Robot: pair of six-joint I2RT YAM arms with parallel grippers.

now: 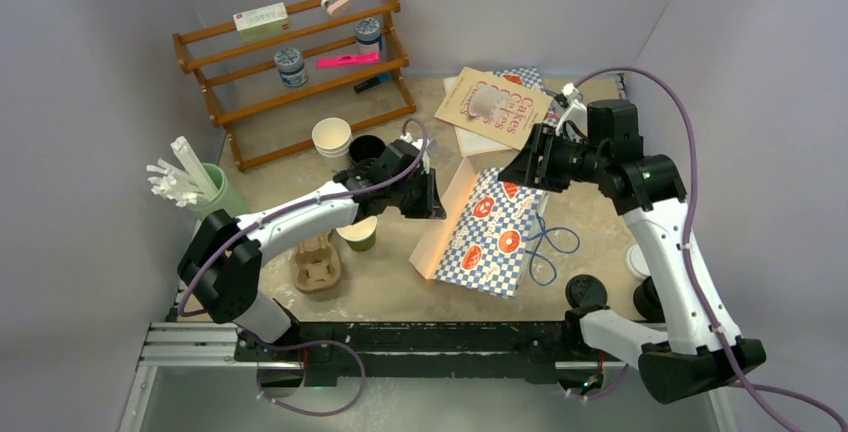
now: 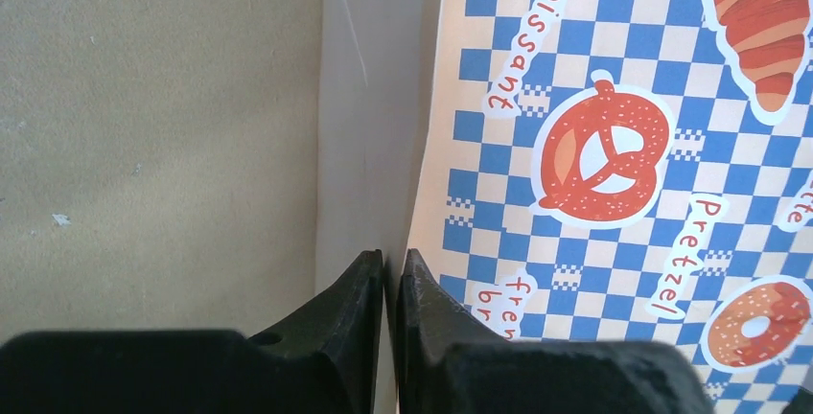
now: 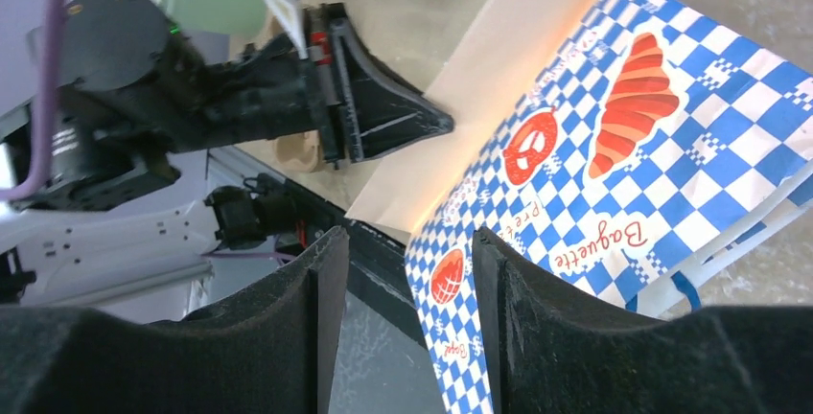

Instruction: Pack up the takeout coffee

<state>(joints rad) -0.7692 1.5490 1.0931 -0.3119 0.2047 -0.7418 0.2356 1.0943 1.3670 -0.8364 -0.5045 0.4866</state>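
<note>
My right gripper will pinch the bag's edge (image 1: 534,224) by the blue handle before turning the bag, because my left gripper has only the paper bag's bottom fold.
The black paper cup (image 1: 366,146) stands open at the back, just behind my left arm; I see no lid on it. A blue-and-white checked paper bag (image 1: 495,237) with pastry pictures lies on the table. My left gripper (image 1: 432,197) is at the bag's left edge. In the left wrist view its tips (image 2: 390,256) are shut, pinching the bag's bottom fold. My right gripper (image 1: 512,167) hovers over the bag's far end. In the right wrist view it (image 3: 407,237) is open over the bag (image 3: 614,146).
A white cup (image 1: 332,137) stands beside the black cup. A green cup (image 1: 358,236) and a cardboard cup carrier (image 1: 315,267) sit under my left arm. A green holder with white sticks (image 1: 205,190) is at the left, a wooden shelf (image 1: 300,62) and a "Cakes" book (image 1: 505,102) at the back.
</note>
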